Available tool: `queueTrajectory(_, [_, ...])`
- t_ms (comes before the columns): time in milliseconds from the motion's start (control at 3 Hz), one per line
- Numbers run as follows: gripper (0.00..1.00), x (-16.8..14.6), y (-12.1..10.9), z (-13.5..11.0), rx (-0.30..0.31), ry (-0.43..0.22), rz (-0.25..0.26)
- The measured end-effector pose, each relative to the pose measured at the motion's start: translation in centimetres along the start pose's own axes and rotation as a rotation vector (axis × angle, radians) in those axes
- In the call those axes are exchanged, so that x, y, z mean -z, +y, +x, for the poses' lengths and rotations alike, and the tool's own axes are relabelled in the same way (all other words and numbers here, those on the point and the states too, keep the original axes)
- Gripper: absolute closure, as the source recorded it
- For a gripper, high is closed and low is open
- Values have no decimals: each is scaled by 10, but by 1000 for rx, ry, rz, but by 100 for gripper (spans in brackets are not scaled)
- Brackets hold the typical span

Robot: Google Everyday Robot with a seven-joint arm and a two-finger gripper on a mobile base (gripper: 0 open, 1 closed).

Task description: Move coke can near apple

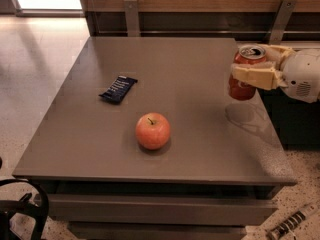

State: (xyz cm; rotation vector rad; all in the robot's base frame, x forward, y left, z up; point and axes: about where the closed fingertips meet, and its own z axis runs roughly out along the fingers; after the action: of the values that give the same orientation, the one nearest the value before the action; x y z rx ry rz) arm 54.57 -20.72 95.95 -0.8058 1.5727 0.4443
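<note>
The coke can will stand on the grey table [204,140] beside the apple, on the side toward my arm.
The apple [152,131], reddish-orange with a dark stem, sits on the grey table [190,69] near the front middle. My gripper [252,66] reaches in from the right and is shut on the red coke can [243,84], holding it upright above the table's right edge. The can's silver top shows above the near finger; its shadow falls on the table below. The can is well to the right of the apple.
A flat dark blue wrapped bar [118,89] lies on the table left of centre, behind the apple. A wooden wall with metal brackets [132,15] runs behind the table. A black base part [20,209] is at the bottom left.
</note>
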Motion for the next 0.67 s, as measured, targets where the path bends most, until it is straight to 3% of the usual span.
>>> queueTrajectory(667, [100,6,82,26,46,25,-81])
